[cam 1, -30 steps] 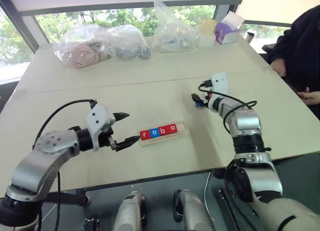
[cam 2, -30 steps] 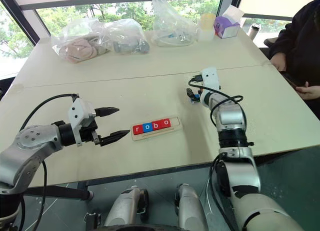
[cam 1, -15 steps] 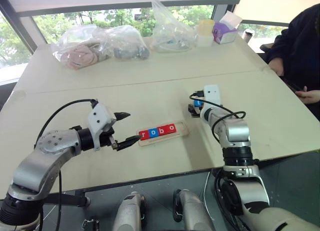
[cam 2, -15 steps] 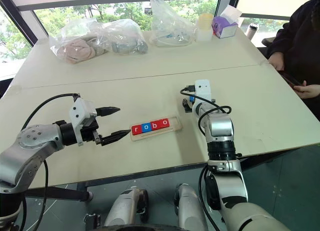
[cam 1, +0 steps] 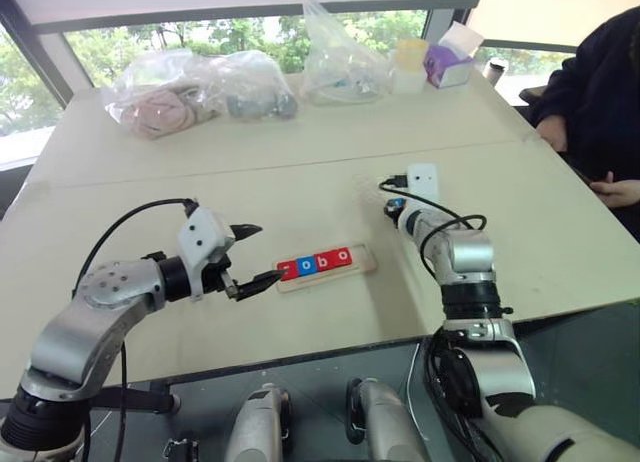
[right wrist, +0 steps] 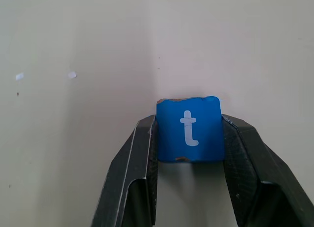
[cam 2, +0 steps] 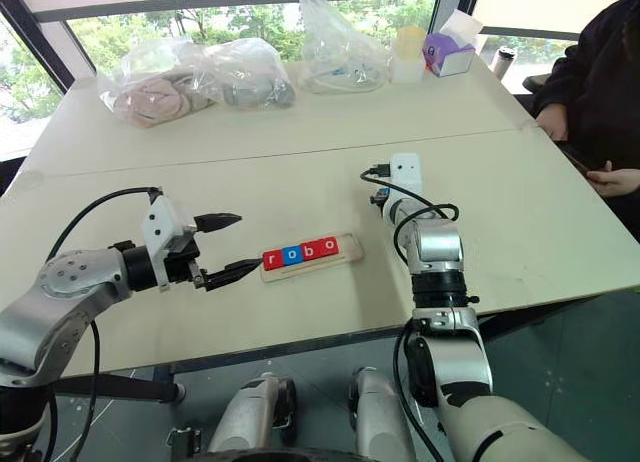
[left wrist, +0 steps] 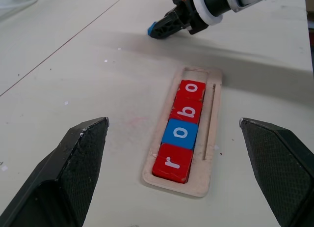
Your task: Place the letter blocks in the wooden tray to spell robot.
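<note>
The robot's right fingers on the t block's sides would hit the red o, so it should put the block down and pinch its top and bottom edges (right wrist: 189,101).
The wooden tray (cam 1: 362,265) lies on the table in front of me. In its slot sit letter blocks reading r, o, b, o: a red r (left wrist: 172,162), a blue o (left wrist: 180,133), a red b (left wrist: 186,110) and a red o (left wrist: 191,90). My right gripper (cam 1: 392,208) is down at the table to the right of and beyond the tray, shut on a blue t block (right wrist: 189,128) that its fingers (right wrist: 142,153) pinch by its two sides. My left gripper (cam 1: 262,254) hovers open just left of the tray, holding nothing.
Clear plastic bags (cam 1: 190,92) with soft items lie along the table's far edge, beside a pale cup (cam 1: 412,64) and a purple tissue box (cam 1: 450,62). A person in dark clothes (cam 1: 600,92) sits at the right edge, one hand (cam 1: 620,192) near the table.
My right gripper has sunk a little toward the table and shut on the blue t block. The left arm has stayed put.
</note>
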`<state>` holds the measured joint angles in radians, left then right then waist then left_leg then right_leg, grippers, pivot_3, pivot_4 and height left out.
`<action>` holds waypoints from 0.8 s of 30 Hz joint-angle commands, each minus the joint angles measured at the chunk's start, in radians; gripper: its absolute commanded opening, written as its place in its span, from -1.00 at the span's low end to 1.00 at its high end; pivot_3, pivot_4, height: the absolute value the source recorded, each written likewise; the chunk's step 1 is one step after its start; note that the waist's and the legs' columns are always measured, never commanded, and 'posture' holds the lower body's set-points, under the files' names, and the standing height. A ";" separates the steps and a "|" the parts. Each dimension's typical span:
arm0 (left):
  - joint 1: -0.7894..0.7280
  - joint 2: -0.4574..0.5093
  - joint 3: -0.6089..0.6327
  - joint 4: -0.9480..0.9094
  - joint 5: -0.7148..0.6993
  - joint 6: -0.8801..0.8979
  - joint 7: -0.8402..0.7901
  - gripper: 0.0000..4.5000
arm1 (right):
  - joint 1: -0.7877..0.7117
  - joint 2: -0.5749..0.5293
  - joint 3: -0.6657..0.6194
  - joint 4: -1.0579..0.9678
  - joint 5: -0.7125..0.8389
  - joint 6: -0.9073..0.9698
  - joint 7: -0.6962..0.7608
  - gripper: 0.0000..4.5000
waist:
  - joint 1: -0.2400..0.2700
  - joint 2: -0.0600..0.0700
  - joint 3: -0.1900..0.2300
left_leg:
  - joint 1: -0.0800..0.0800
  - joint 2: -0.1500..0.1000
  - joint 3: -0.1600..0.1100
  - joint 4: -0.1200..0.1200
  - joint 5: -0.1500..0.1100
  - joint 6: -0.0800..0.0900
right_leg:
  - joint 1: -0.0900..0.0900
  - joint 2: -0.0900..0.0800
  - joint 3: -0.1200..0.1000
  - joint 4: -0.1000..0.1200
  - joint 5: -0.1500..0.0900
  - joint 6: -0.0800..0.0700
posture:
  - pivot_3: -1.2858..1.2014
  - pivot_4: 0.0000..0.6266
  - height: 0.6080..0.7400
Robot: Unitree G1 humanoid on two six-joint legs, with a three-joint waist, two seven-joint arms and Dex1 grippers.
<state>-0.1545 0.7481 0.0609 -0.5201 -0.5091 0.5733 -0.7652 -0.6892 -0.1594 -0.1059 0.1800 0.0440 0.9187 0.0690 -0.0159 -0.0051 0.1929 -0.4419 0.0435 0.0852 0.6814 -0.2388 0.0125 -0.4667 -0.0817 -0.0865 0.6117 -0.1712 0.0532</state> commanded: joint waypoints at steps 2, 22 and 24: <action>-0.004 0.001 0.014 -0.027 -0.001 -0.017 -0.004 1.00 | 0.108 -0.060 0.041 -0.304 0.038 0.224 0.062 -0.47 | 0.005 0.000 0.000 | -0.001 0.000 0.000 0.000 0.000 0.000 | 0.000 0.000 0.000 -0.001 0.000 0.000 | 0.03 -0.52 0.77; -0.030 0.007 -0.001 0.030 0.019 -0.043 -0.078 1.00 | 0.229 -0.049 -0.009 -0.735 0.119 0.657 0.072 -0.47 | 0.003 0.000 0.000 | -0.002 0.002 0.007 -0.012 -0.001 -0.001 | -0.003 -0.001 -0.002 -0.016 0.003 -0.003 | 0.03 -0.52 0.77; -0.031 0.006 0.000 0.030 0.020 -0.042 -0.080 1.00 | 0.228 -0.051 -0.005 -0.717 0.121 0.629 0.071 -0.47 | 0.004 0.000 0.000 | -0.002 0.002 0.007 -0.014 0.000 0.000 | -0.004 -0.001 -0.002 -0.016 0.003 -0.004 | 0.03 -0.52 0.77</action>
<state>-0.1722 0.7490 0.0539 -0.4748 -0.4906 0.5533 -0.8431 -0.4549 -0.2123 -0.1051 -0.5324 0.1670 1.5772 0.1429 -0.0124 -0.0052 0.1927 -0.4442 0.0453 0.0925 0.6664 -0.2390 0.0122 -0.4711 -0.0822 -0.0884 0.5959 -0.1679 0.0489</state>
